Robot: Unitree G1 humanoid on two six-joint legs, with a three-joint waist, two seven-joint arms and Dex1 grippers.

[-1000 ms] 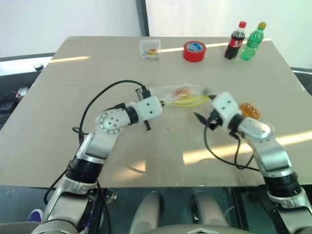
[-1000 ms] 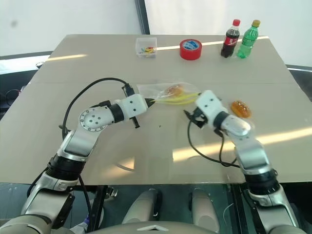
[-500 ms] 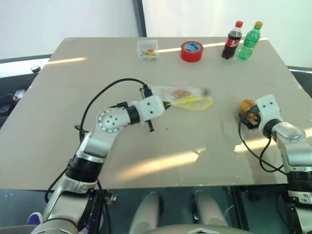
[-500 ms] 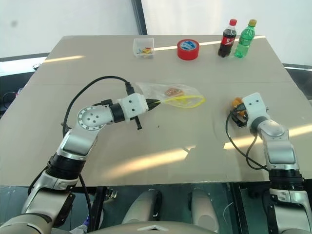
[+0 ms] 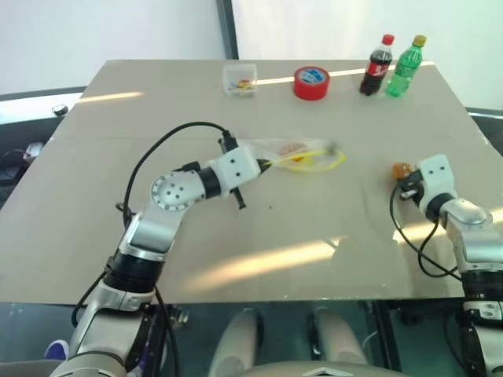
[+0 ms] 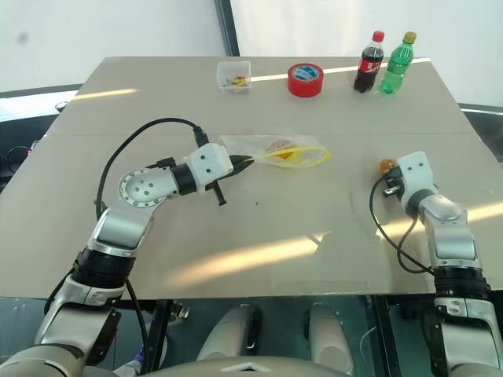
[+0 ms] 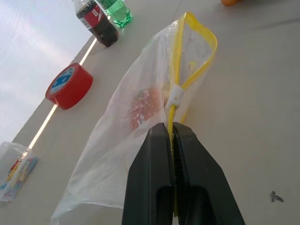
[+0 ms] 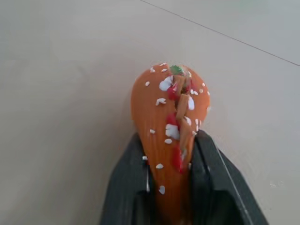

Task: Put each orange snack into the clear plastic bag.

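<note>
The second orange snack will be released from my right gripper inside the bag's yellow loop [image 5: 296,166], close beside the first orange snack.
The clear plastic bag [image 5: 292,151] lies at the table's middle, its yellow strip [image 7: 186,70] looped open toward the right. One orange snack [image 7: 143,105] sits inside it. My left gripper [image 7: 172,136] is shut on the bag's yellow edge. At the right side of the table, my right gripper [image 8: 171,161] is shut on the second orange snack [image 8: 169,117], which sticks out from between the black fingers [image 8: 129,178]; in the head views this snack [image 6: 387,166] shows just beyond the right hand.
At the table's far edge stand a small clear box [image 5: 240,79], a red tape roll [image 5: 312,82], a cola bottle [image 5: 376,64] and a green bottle [image 5: 405,66]. Black cables loop from both wrists over the tabletop.
My right gripper swung from beside the bag out to the right, reached the loose snack and closed on it. The left gripper kept its hold on the bag.
</note>
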